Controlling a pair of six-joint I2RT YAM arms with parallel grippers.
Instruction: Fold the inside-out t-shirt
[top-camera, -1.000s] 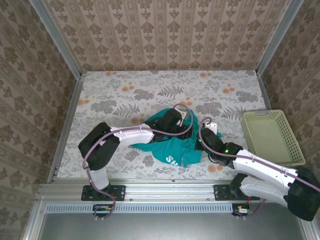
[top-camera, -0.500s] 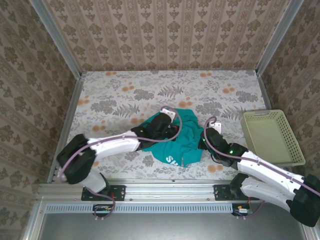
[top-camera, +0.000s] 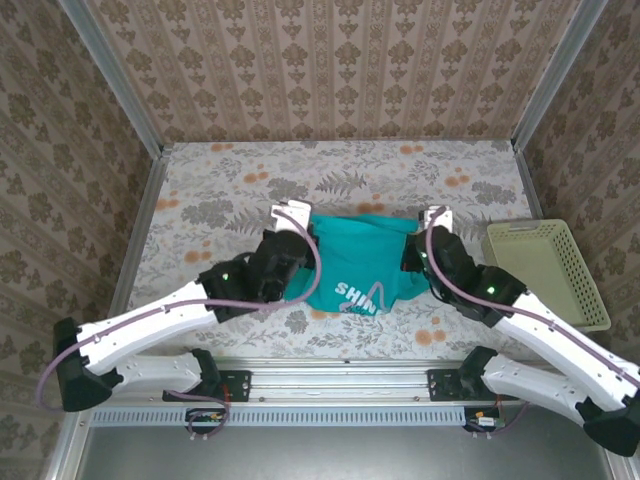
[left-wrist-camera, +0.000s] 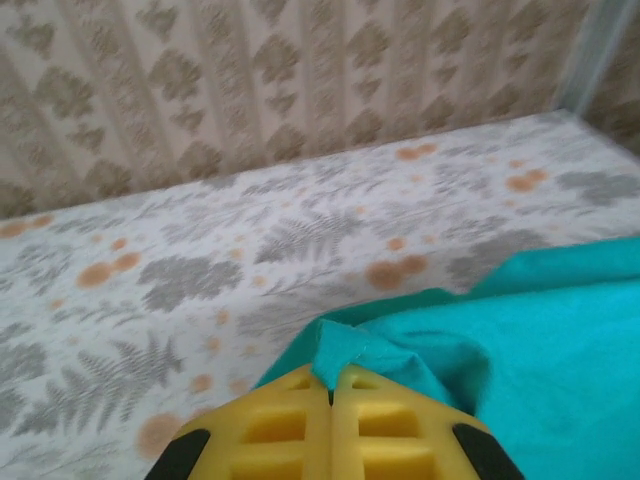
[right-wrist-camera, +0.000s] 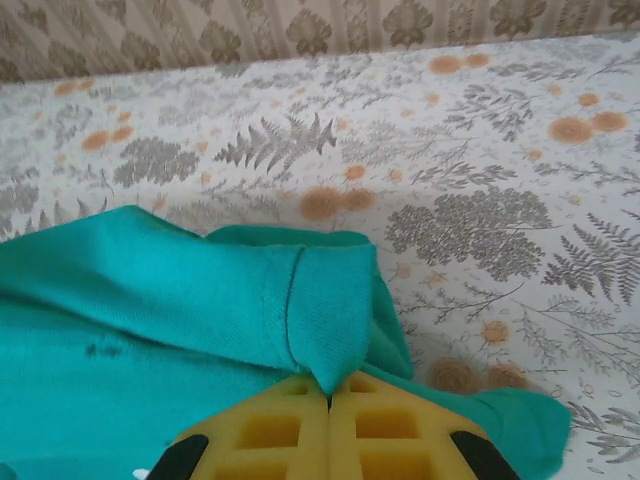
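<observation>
Next, my left gripper lets go of the teal t-shirt's corner on the shirt's own cloth (top-camera: 321, 254), a little behind the white lettering.
The teal t-shirt (top-camera: 360, 255) hangs stretched between both arms above the flowered table, its white lettering (top-camera: 355, 293) showing on the lower front. My left gripper (top-camera: 300, 222) is shut on the shirt's upper left corner; in the left wrist view a teal fold (left-wrist-camera: 345, 350) is pinched between the yellow fingers (left-wrist-camera: 280, 430). My right gripper (top-camera: 418, 228) is shut on the upper right corner. In the right wrist view a seamed hem (right-wrist-camera: 320, 310) is clamped between the yellow pads (right-wrist-camera: 390, 430). The rest of the shirt (right-wrist-camera: 120, 310) hangs down in the middle, between the two grippers.
A pale yellow plastic basket (top-camera: 545, 272) stands at the table's right edge, close to the right arm. Patterned walls enclose the table (top-camera: 230, 180) on three sides. Bare flowered surface lies behind the shirt and to the left.
Both grippers have lifted and pulled apart, spreading the crumpled shirt out wide. The left arm swung its elbow out to the left; the lettering now faces the camera.
</observation>
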